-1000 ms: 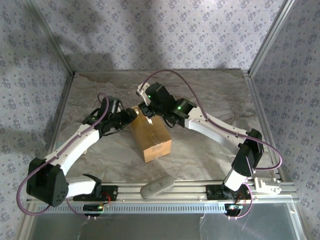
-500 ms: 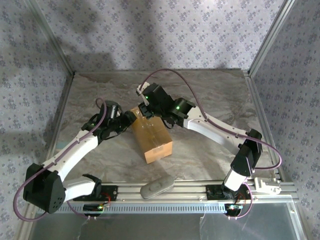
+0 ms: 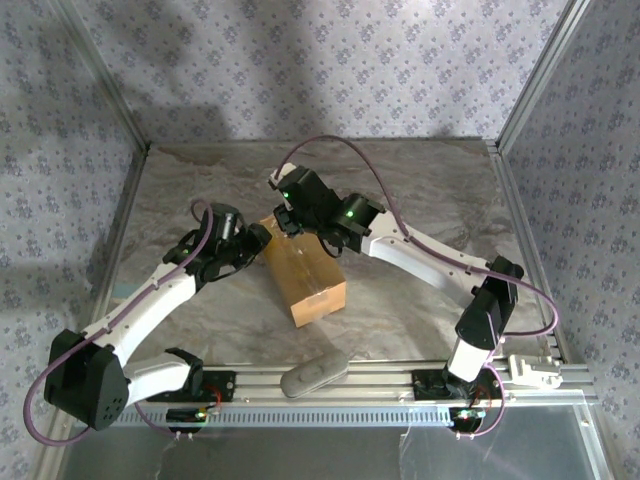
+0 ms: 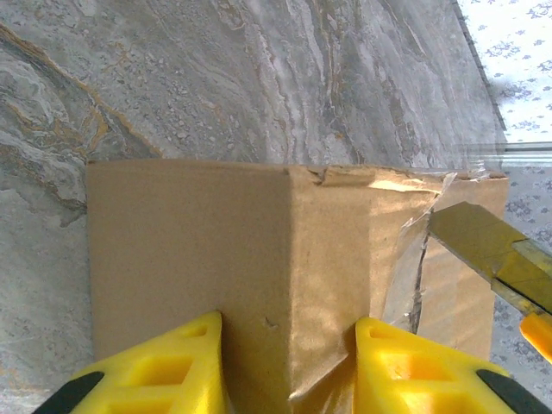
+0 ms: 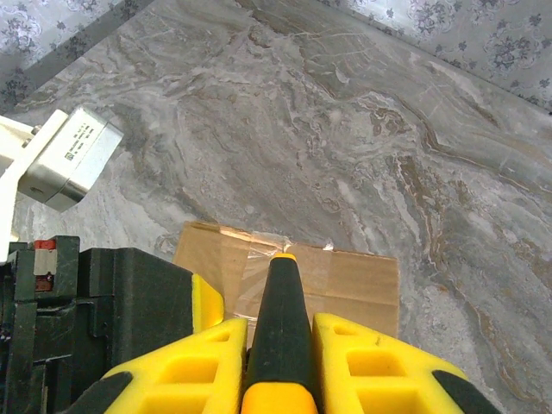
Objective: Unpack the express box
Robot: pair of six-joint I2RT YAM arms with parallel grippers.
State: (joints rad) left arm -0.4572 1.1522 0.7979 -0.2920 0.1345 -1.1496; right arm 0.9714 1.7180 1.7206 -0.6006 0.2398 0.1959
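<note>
My left gripper's finger crowds the torn tape seam beside the knife, so next my left gripper opens and takes the express box at its far corner (image 3: 268, 221) before cutting further.
The express box (image 3: 305, 275), a brown cardboard carton with clear tape on top, lies in the middle of the marble table. My left gripper (image 3: 262, 238) is at its far left corner. In the left wrist view the yellow fingers (image 4: 172, 366) of the left gripper (image 4: 286, 321) press on the express box (image 4: 190, 241) on either side of a top edge. My right gripper (image 3: 285, 215) hovers over the far end, shut on a black and orange utility knife (image 5: 280, 328). The knife's blade (image 4: 479, 246) rests at the torn tape seam. The express box (image 5: 362, 285) lies just beyond the knife's tip.
A grey oblong object (image 3: 313, 372) sits on the front aluminium rail. A white part (image 3: 530, 370) lies at the near right corner. Patterned walls and metal posts close in the table (image 3: 430, 190) at the back and sides. The left arm's black body (image 5: 103, 319) is beside the knife.
The left gripper's jaws have narrowed onto the box's corner. The right gripper with the knife has shifted slightly toward the back left. The box has hardly moved.
</note>
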